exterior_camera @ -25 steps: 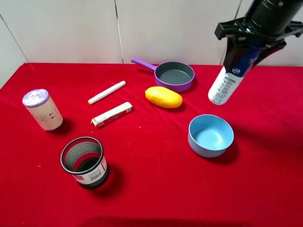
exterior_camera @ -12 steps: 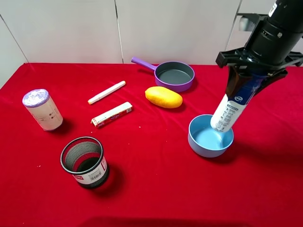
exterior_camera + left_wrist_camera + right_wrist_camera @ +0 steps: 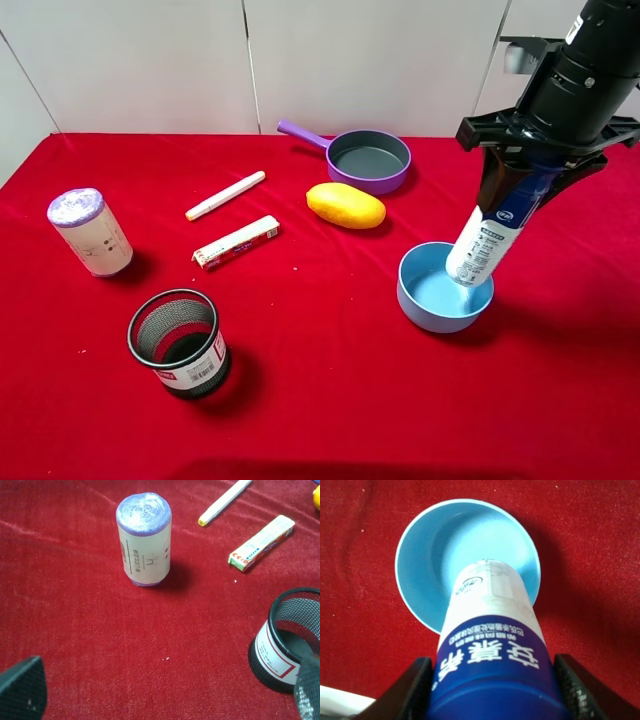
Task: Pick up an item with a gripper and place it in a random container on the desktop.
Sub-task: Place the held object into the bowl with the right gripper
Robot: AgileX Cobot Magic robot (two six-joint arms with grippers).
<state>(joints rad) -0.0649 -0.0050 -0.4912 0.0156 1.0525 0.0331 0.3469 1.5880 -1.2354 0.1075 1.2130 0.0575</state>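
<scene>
The robot's right gripper will release the white bottle, leaving the bottle's white end on the bottom of the light blue bowl (image 3: 440,297) (image 3: 476,555).
My right gripper (image 3: 526,190) is shut on the white bottle (image 3: 484,241), gripping its dark blue end. The bottle hangs tilted with its white end down, inside the rim of the light blue bowl (image 3: 424,304) on the red cloth (image 3: 330,410). In the right wrist view the bottle (image 3: 490,630) fills the middle between my fingers (image 3: 410,690), with the bowl (image 3: 420,580) right beyond its far end. I cannot tell whether the bottle touches the bowl's floor. My left gripper (image 3: 165,692) is open and empty, well above the cloth near the mesh cup.
A white cylinder with a purple top (image 3: 90,232) stands far left. A black mesh cup (image 3: 180,343) stands front left. A white marker (image 3: 225,195) and a small box (image 3: 236,242) lie mid-left. A yellow mango (image 3: 345,205) and a purple pan (image 3: 368,158) lie behind the bowl.
My right gripper has come down and a little right with the bottle, from high behind the bowl to where the bottle's white end sits inside the bowl's rim. Left arm unchanged.
</scene>
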